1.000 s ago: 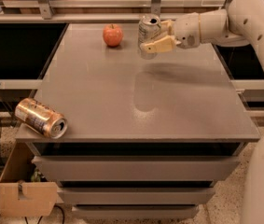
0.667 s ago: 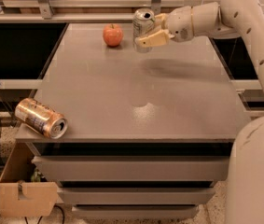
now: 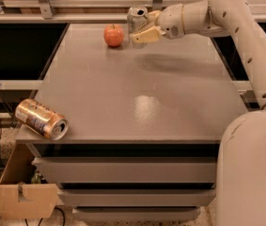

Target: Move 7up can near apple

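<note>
Next, I set the 7up can down upright on the grey table (image 3: 129, 50) against the apple, on the side that faces my arm, and let go of it there.
The 7up can (image 3: 135, 20) is a silver can with a pull-tab top, held upright at the far edge of the grey table (image 3: 137, 93). My gripper (image 3: 145, 26) is shut on it, reaching in from the right. The can hangs just right of the apple (image 3: 114, 35), a small red-orange apple resting on the table's far side. A small gap shows between can and apple. I cannot tell whether the can's base touches the table.
A gold-orange can (image 3: 41, 119) lies on its side at the table's front left corner. My white arm (image 3: 245, 36) runs along the right side. A shelf rail (image 3: 76, 4) stands behind the table. A cardboard box (image 3: 27, 199) sits on the floor at lower left.
My gripper has carried the 7up can leftward along the far edge, closing most of the gap to the apple. The apple and the gold-orange can have not moved.
</note>
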You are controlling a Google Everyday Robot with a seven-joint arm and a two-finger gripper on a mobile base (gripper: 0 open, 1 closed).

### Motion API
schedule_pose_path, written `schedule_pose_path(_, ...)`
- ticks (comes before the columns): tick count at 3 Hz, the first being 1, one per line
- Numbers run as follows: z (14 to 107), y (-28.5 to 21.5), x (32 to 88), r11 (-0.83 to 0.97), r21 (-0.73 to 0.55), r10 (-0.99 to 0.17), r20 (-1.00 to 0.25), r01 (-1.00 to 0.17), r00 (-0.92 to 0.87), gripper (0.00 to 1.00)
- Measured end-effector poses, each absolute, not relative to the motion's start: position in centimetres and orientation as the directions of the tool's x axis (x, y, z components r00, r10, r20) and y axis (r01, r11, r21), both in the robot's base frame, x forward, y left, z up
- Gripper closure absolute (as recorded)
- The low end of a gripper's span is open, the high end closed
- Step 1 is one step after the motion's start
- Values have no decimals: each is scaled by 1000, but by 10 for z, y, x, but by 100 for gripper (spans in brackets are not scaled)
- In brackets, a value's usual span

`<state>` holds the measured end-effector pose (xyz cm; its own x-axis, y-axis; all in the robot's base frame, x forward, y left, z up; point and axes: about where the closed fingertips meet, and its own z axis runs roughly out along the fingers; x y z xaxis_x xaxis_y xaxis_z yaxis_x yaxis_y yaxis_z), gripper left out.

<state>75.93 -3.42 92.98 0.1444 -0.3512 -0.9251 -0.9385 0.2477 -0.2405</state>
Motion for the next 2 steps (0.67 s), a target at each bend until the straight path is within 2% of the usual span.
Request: schedule_pose_path(2, 916, -19, 786, 308, -187, -381, -923, -933, 59, 100)
